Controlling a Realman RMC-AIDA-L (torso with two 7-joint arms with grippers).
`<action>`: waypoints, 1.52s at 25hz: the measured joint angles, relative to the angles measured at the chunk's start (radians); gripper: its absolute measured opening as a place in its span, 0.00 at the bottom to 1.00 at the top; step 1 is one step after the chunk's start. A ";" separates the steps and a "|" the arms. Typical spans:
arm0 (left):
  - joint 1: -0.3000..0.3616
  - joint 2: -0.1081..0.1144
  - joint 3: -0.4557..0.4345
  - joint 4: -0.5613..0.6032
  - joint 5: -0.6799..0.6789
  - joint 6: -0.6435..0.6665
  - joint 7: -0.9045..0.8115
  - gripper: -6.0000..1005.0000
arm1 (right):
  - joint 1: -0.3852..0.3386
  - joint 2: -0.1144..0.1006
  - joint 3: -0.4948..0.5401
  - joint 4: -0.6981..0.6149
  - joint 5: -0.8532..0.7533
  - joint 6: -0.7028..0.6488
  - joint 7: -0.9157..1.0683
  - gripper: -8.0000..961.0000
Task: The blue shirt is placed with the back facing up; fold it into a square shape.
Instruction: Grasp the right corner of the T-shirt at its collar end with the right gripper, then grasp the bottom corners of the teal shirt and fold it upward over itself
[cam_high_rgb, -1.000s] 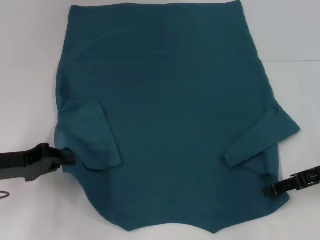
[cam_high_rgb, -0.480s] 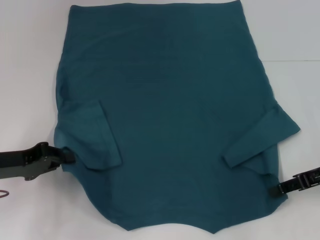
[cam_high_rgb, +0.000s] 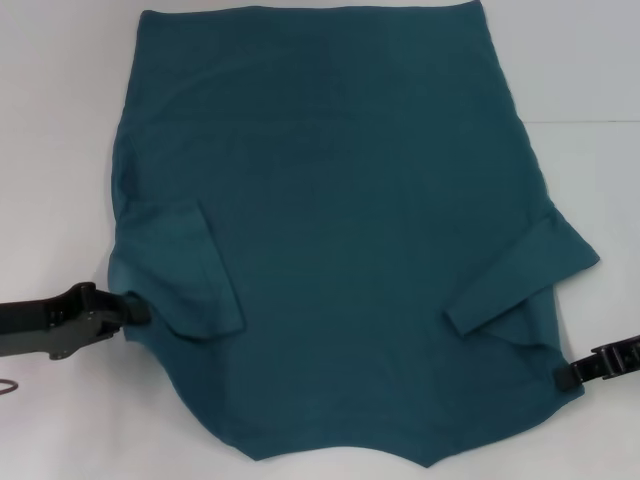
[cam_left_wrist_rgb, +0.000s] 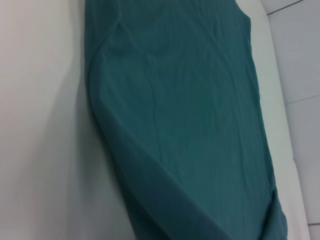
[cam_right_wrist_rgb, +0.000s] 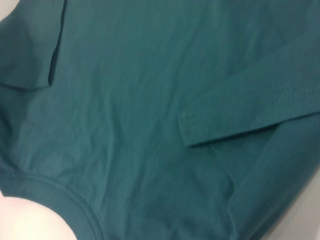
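Note:
The robot's right gripper will release the blue shirt's shoulder corner in the air above the table (cam_high_rgb: 580, 86), after carrying it toward the shirt's bottom hem.
The blue shirt (cam_high_rgb: 340, 220) lies flat on the white table (cam_high_rgb: 60, 150), plain side up, its neckline (cam_high_rgb: 345, 455) at the near edge. Both short sleeves are folded inward, the left sleeve (cam_high_rgb: 190, 280) and the right sleeve (cam_high_rgb: 520, 275) lying on the body. My left gripper (cam_high_rgb: 140, 308) is low at the shirt's left edge, touching the cloth beside the folded sleeve. At the shirt's near right corner, my right gripper (cam_high_rgb: 562, 378) meets the edge of the cloth. The left wrist view shows the shirt (cam_left_wrist_rgb: 190, 110) along its length. In the right wrist view the shirt (cam_right_wrist_rgb: 130, 100) fills the picture, with its collar (cam_right_wrist_rgb: 75, 200).
The white table surrounds the shirt on the left, right and far sides. A seam line (cam_high_rgb: 590, 122) crosses the table at the right. A thin cable loop (cam_high_rgb: 8, 388) lies at the near left edge.
My right gripper has drawn back to the right, from over the shirt's corner to its edge. The left gripper and the shirt have hardly moved.

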 joint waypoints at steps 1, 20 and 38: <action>0.000 0.000 -0.002 0.000 -0.002 0.003 0.001 0.06 | -0.001 -0.001 0.004 0.000 0.000 -0.004 0.000 0.06; 0.054 0.032 -0.011 0.125 0.119 0.329 0.044 0.07 | -0.068 -0.061 0.111 -0.082 -0.012 -0.332 -0.027 0.04; -0.127 0.053 -0.006 0.005 0.176 0.180 -0.002 0.07 | 0.015 -0.050 0.210 -0.073 0.054 -0.123 0.087 0.07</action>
